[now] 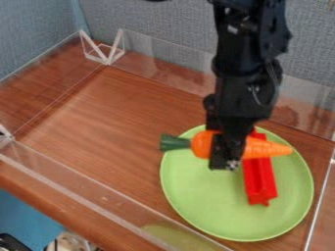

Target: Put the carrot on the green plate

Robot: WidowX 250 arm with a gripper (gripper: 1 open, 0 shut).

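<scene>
I need to release the carrot on the open part of the green plate [233, 186], close beside the red bar. The carrot now hangs level just above the plate.
The carrot [257, 149] is orange with a dark green leafy top pointing left. It hangs level just above the green plate [197, 186], a large round light-green plate at the table's front right. My gripper [229, 152] points straight down and is shut on the carrot around its middle. The black fingers [226, 157] cover part of the carrot's body. I cannot tell whether the carrot touches the plate.
A red rectangular bar [261, 181] lies on the right half of the plate, right under the carrot's tip. Clear plastic walls [78, 186] fence the wooden table. A small clear plastic bracket [102, 46] sits at the back left corner.
</scene>
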